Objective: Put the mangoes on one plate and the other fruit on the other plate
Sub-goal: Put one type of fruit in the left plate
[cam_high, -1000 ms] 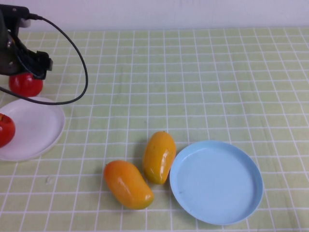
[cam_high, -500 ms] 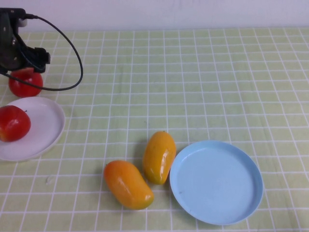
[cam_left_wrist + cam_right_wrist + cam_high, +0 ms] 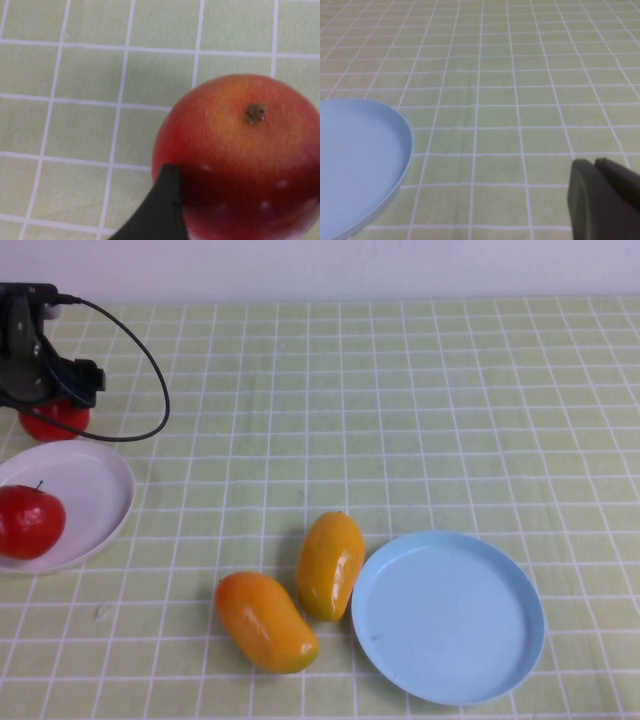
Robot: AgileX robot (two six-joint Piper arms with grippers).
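The red apple (image 3: 55, 421) (image 3: 220, 170) behind the white plate still has to join the other apple, so my left gripper will close around its sides.
Two orange-yellow mangoes (image 3: 265, 621) (image 3: 329, 565) lie side by side on the cloth, just left of the empty light blue plate (image 3: 448, 616). One red apple (image 3: 30, 522) rests on the white plate (image 3: 95, 490) at the left edge. The second apple (image 3: 56, 421) sits on the cloth behind that plate. My left gripper (image 3: 45, 390) hangs right over this apple, open. In the left wrist view one dark finger (image 3: 163, 210) lies against the side of the apple (image 3: 240, 150); the other finger is out of view. My right gripper (image 3: 598, 172) is shut and empty, beside the blue plate (image 3: 355, 160).
A black cable (image 3: 150, 360) loops from the left arm over the cloth at the back left. The green checked tablecloth (image 3: 420, 410) covers the whole table.
The apple on the white plate has rolled in from the left edge toward the plate's middle. My left gripper has shifted slightly back and lower over the second apple.
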